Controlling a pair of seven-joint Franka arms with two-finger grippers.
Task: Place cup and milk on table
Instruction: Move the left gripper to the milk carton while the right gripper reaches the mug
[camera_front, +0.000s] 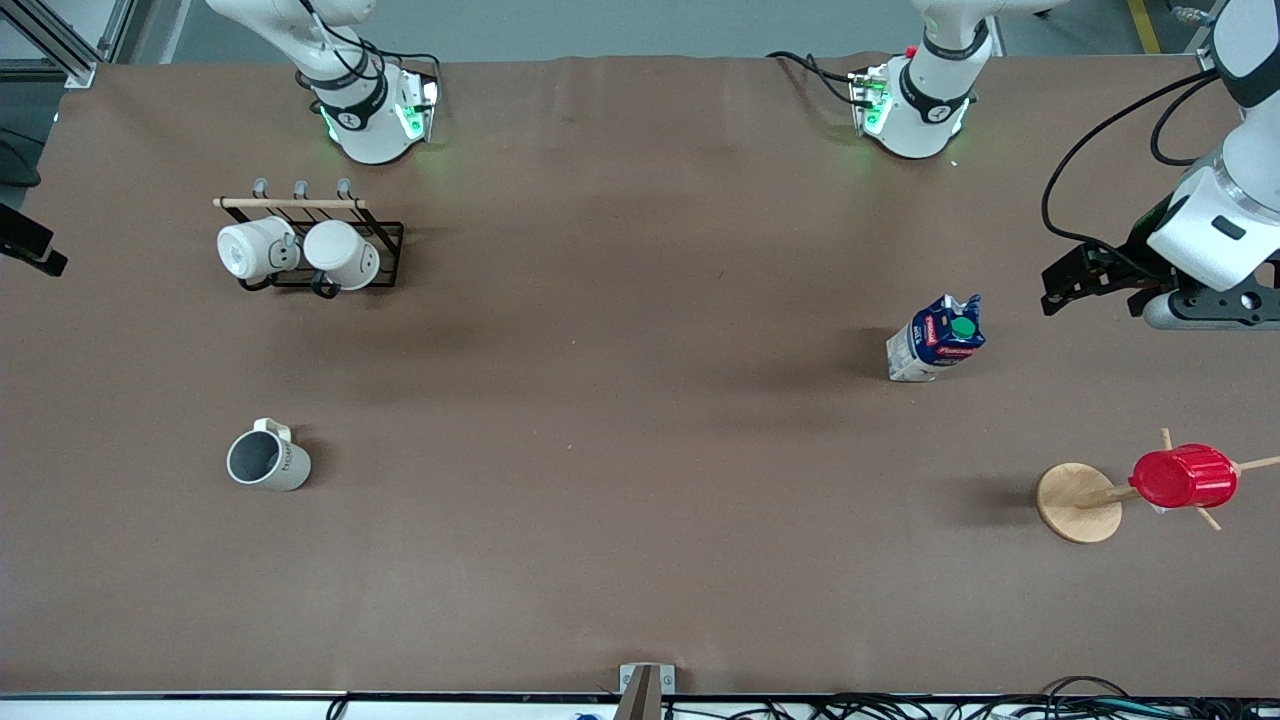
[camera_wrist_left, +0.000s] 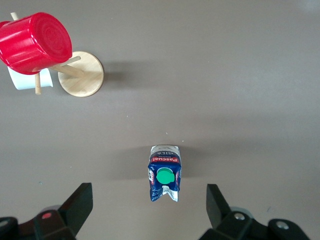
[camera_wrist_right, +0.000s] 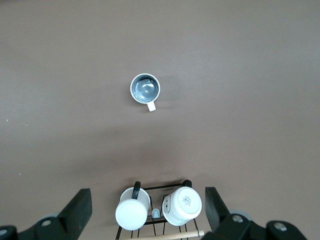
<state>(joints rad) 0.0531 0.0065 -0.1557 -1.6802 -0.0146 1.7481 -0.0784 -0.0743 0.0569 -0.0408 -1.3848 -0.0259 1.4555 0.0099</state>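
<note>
Next, I close my left gripper on the upper sides of the milk (camera_front: 960, 326) (camera_wrist_left: 165, 179), at the same height as its green cap.
The cup (camera_front: 268, 461) stands upright on the brown table (camera_front: 620, 450) toward the right arm's end, nearer the front camera than the mug rack; it also shows in the right wrist view (camera_wrist_right: 145, 89). The milk (camera_front: 937, 338) stands upright on the table toward the left arm's end, also in the left wrist view (camera_wrist_left: 165, 172). My left gripper (camera_front: 1068, 283) (camera_wrist_left: 149, 189) is open and empty, high over the table beside the milk. My right gripper (camera_wrist_right: 147, 195) is open and empty, high over the mug rack; only its tip shows at the left edge of the front view.
A black wire rack (camera_front: 385, 255) with two white mugs (camera_front: 255, 248) stands near the right arm's base. A wooden cup tree (camera_front: 1078, 502) carrying a red ribbed cup (camera_front: 1183, 477) stands nearer the front camera than the milk.
</note>
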